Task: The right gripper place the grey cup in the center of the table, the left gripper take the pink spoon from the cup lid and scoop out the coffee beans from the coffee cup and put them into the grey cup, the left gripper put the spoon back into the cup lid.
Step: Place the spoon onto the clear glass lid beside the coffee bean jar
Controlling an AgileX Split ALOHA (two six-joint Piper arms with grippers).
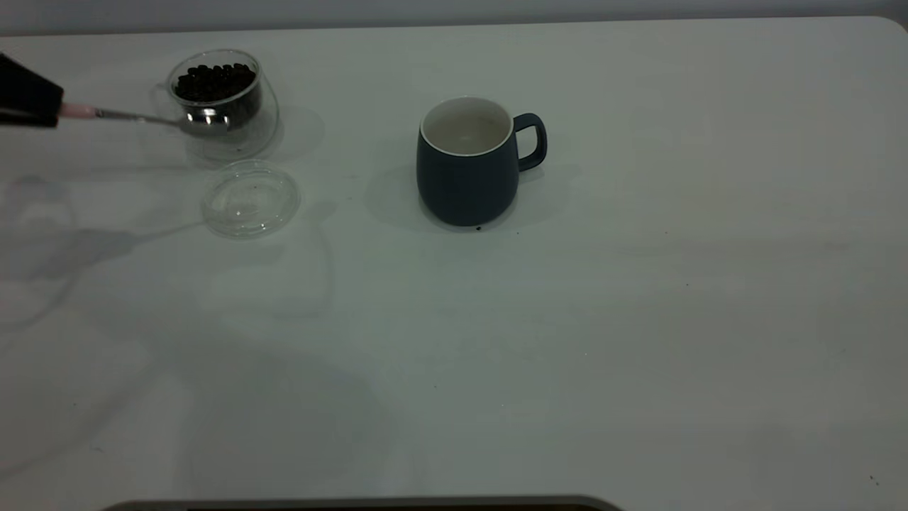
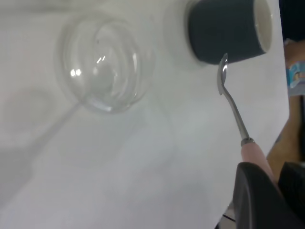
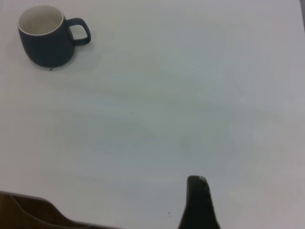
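Next, my left gripper sets the pink spoon down across the rim of the clear cup lid (image 1: 211,203) (image 2: 72,82), with the spoon's bowl toward the grey cup.
My left gripper (image 1: 44,106) is at the table's far left edge, shut on the pink spoon (image 1: 79,111) by its handle. The spoon's silver bowl (image 1: 206,126) is level and looks empty. It hangs in front of the coffee cup (image 1: 221,99), which is heaped with coffee beans (image 1: 215,79). The clear cup lid (image 1: 250,198) lies empty on the table (image 1: 638,319) just in front. The grey cup (image 1: 468,167) stands upright mid-table, handle to the right. The left wrist view shows the gripper (image 2: 269,168), spoon (image 2: 232,106), lid (image 2: 102,67) and grey cup (image 2: 228,31). My right gripper (image 3: 199,205) is far from the grey cup (image 3: 46,36).
A few dark specks lie on the table by the grey cup's base (image 1: 478,228). The table's front edge shows in the right wrist view (image 3: 47,217). The coffee cup is out of both wrist views.
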